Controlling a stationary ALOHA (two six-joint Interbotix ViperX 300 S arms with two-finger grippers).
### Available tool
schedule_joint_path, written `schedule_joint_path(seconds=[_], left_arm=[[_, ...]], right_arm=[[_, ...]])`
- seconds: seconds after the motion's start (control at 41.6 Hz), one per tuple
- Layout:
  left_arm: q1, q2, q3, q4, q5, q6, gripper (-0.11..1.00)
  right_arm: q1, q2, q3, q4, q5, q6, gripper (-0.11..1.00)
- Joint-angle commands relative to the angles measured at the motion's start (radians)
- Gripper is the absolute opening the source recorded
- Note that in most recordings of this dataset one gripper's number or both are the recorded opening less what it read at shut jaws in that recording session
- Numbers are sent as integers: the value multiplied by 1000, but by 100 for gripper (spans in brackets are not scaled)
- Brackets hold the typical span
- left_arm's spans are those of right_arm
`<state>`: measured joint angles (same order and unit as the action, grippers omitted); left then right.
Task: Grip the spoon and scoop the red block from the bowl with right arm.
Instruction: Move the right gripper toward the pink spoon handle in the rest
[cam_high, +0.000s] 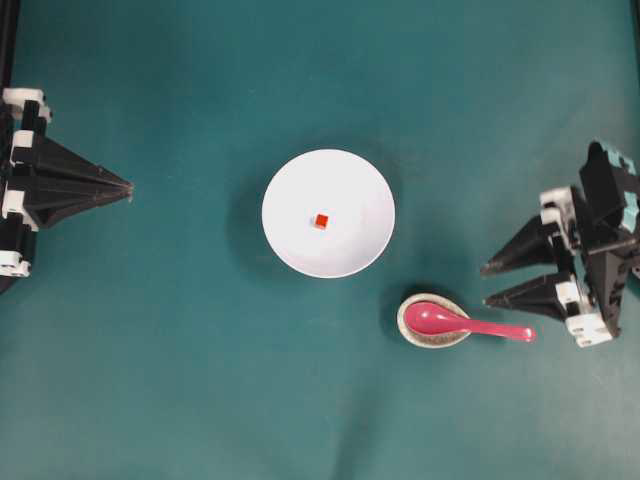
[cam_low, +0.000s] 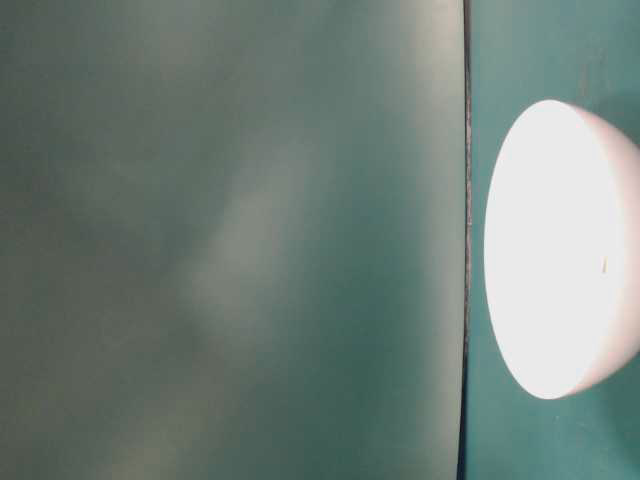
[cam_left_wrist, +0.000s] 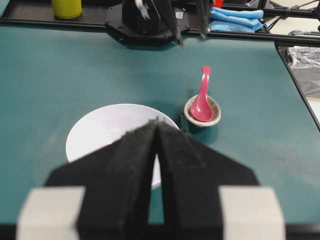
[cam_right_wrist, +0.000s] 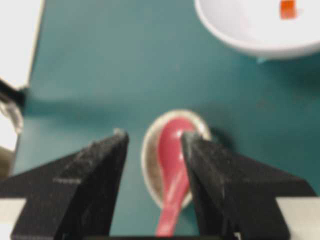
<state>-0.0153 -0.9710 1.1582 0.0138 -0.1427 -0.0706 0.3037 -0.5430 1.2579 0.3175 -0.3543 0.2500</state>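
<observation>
The robot's right gripper should next move to the middle of the pink spoon's handle (cam_high: 500, 328) (cam_right_wrist: 167, 225), just outside the speckled dish, and close there.
The pink spoon (cam_high: 470, 326) rests with its scoop in a small speckled dish (cam_high: 405, 318) and its handle pointing right. A tiny red block (cam_high: 321, 220) lies in the middle of the white bowl (cam_high: 285, 235). My right gripper (cam_high: 486, 284) stands open just right of the dish, near the handle, holding nothing. In the right wrist view the spoon (cam_right_wrist: 172, 165) shows between the spread fingers of that gripper (cam_right_wrist: 154, 135), with the bowl (cam_right_wrist: 240, 30) and block (cam_right_wrist: 287, 9) beyond. My left gripper (cam_high: 128, 190) is shut and empty at the far left, well away from the bowl.
The left wrist view shows the bowl (cam_left_wrist: 100, 130) just past the shut left gripper (cam_left_wrist: 157, 121), and the spoon (cam_left_wrist: 202, 100) in its dish (cam_left_wrist: 216, 114). A yellow container (cam_left_wrist: 66, 7) and blue cloth (cam_left_wrist: 235, 20) sit behind the table's far edge.
</observation>
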Motion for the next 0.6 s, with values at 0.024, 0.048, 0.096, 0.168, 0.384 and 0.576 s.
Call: schedule_joint_path(seconds=[0.024, 0.048, 0.096, 0.168, 0.384, 0.576], left_arm=[[-2, 3, -31, 2, -5, -2, 0], [-2, 3, -31, 0, -5, -2, 0], [-3, 3, -31, 2, -5, -3, 0], [-2, 3, -31, 2, -5, -14, 0], [-2, 6, -29, 2, -5, -40, 0], [-2, 11, -28, 2, -5, -40, 0]], right_arm=[[112, 81, 26, 126, -184, 2, 53], [140, 104, 32, 155, -216, 2, 53], [187, 141, 41, 204, -262, 2, 53], [247, 192, 48, 270, -301, 2, 53], [359, 311, 46, 408, -345, -6, 53], [365, 356, 51, 442, -382, -38, 53]])
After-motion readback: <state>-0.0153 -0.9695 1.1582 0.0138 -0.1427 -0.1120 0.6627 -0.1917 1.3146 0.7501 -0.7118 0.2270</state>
